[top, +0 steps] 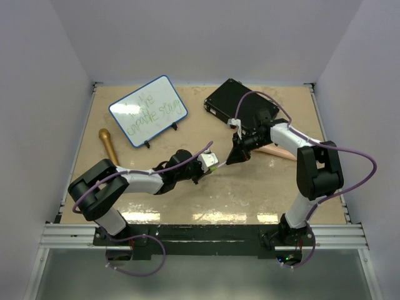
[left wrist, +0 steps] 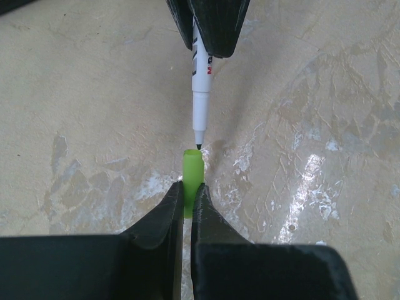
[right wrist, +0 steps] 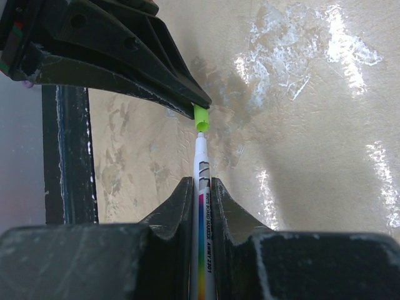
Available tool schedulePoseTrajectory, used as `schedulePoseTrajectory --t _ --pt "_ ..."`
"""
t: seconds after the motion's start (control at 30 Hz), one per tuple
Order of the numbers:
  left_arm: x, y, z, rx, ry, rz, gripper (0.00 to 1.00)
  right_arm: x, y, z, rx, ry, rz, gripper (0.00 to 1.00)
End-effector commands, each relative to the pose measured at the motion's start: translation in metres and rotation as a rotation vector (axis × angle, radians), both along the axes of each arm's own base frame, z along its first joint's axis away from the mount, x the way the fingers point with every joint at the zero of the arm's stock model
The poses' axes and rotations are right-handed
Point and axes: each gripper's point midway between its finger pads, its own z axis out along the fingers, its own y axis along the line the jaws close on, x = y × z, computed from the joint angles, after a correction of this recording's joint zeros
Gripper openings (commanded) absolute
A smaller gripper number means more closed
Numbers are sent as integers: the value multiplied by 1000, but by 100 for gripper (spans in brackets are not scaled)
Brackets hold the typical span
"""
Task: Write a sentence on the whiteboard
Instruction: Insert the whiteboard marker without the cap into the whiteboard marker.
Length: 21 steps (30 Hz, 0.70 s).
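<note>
I need to set the white whiteboard marker, now held at the cap's opening, down with my right gripper on the beige tabletop (top: 239, 161) next to the pale pink microphone.
The whiteboard (top: 149, 111) stands tilted on small black feet at the back left, with the sentence (top: 152, 116) in green handwriting on it. Over the table's middle, my left gripper (left wrist: 189, 189) is shut on a light green marker cap (left wrist: 192, 169). My right gripper (right wrist: 201, 185) is shut on the barrel of a white whiteboard marker (right wrist: 202, 172). The two face each other in the top view, left gripper (top: 213, 164) and right gripper (top: 234, 156). The marker's bare tip (left wrist: 199, 145) sits just at the cap's open mouth, in line with it.
A black rectangular case (top: 240, 103) lies at the back right, just behind my right arm. A gold microphone (top: 107, 144) rests left of the whiteboard's near corner. A long pale pink object (top: 279, 152) shows under my right forearm. The beige tabletop (top: 250, 187) is glossy.
</note>
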Motion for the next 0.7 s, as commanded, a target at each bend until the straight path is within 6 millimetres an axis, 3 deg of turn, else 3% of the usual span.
schedulePoseTrajectory --t 0.0,0.67 --pt "5 -13 14 -53 -25 -16 0 -6 4 3 31 1 29 0" --pt "3 -21 20 -75 -23 -54 0 -8 7 1 33 18 36 0"
